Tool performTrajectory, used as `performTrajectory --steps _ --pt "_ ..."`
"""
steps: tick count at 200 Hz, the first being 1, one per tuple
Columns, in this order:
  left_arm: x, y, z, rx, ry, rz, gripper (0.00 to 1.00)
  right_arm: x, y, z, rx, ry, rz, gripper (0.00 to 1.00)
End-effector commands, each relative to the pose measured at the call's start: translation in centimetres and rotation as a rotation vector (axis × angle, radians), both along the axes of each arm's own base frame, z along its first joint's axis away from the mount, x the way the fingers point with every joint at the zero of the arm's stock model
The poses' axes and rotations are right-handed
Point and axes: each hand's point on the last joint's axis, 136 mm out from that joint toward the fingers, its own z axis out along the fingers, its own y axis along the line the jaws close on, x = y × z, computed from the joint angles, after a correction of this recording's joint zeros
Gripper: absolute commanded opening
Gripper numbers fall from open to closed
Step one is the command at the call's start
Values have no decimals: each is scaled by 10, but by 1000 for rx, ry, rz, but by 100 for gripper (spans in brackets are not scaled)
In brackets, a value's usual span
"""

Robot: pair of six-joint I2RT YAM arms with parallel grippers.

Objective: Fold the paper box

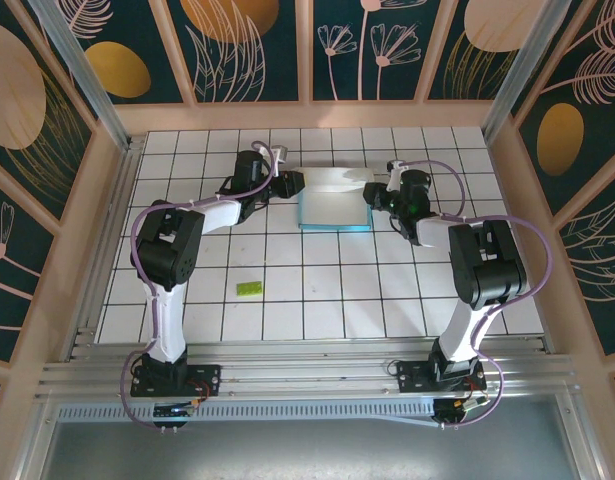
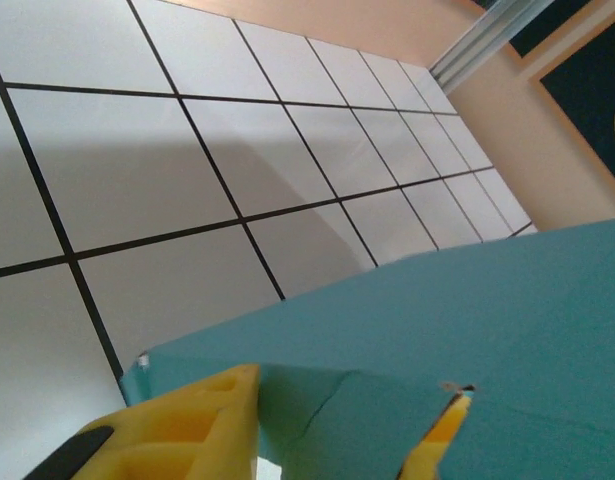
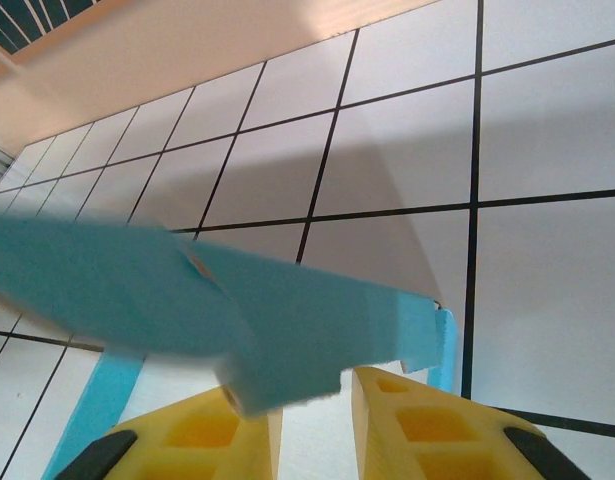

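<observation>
My right gripper should open and take the flap's lower edge (image 3: 305, 392), because the blue flap lies across its nearly closed fingers.
The paper box (image 1: 332, 200) lies at the back middle of the table, whitish on top with a light blue front edge. My left gripper (image 1: 292, 186) is at its left end and my right gripper (image 1: 373, 196) at its right end. In the left wrist view the blue card (image 2: 487, 320) spreads face-on over my left gripper (image 2: 352, 390), whose yellow fingers (image 2: 187, 430) stand apart. In the right wrist view a blurred blue flap (image 3: 137, 290) hangs over the tips of my right gripper (image 3: 317, 395), whose fingers (image 3: 427, 430) keep a narrow gap with white showing through.
A tiny green rectangular piece (image 1: 249, 288) lies on the white tiled table (image 1: 317, 320), nearer the front and left of middle. Peach walls (image 1: 317, 115) close in the table at the back and sides. The arm bases stand on the metal rail (image 1: 307, 375) at the front.
</observation>
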Motion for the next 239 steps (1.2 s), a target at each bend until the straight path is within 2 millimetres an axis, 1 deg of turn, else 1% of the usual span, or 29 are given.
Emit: performTrajectory --steps 1,30,52,65,100,115,143,154,172,181,206,217,239 --pt "-8 -9 -3 -68 80 -24 29 0 10 2 -2 -14 27 26" --pt "-9 -10 -8 -61 87 -29 29 0 13 1 -1 -11 35 26" --pt "-8 -4 -14 11 70 -22 29 -2 11 1 -11 -5 31 26" --pt "-5 -1 -15 63 53 -19 30 -6 11 5 -18 -4 36 27" --pt "4 9 -7 175 5 9 30 -30 3 17 -32 -24 30 43" --pt "6 10 -2 192 -12 13 30 -37 -4 21 -48 -31 17 52" --pt "9 7 5 182 -26 6 33 -32 -22 23 -109 -31 -20 61" --pt "10 6 7 177 -31 0 36 -29 -27 22 -128 -32 -22 64" --pt "11 2 7 170 -47 -21 41 -24 -26 23 -140 -31 20 68" --pt "11 0 7 167 -53 -35 43 -21 -24 22 -148 -25 34 69" --pt "13 -6 5 173 -73 -69 44 -15 -18 20 -145 -31 71 69" --pt "15 -7 1 182 -72 -80 43 -13 -16 21 -141 -43 77 65" --pt "16 -12 -1 170 -61 -101 40 -9 -15 21 -127 -48 76 52"
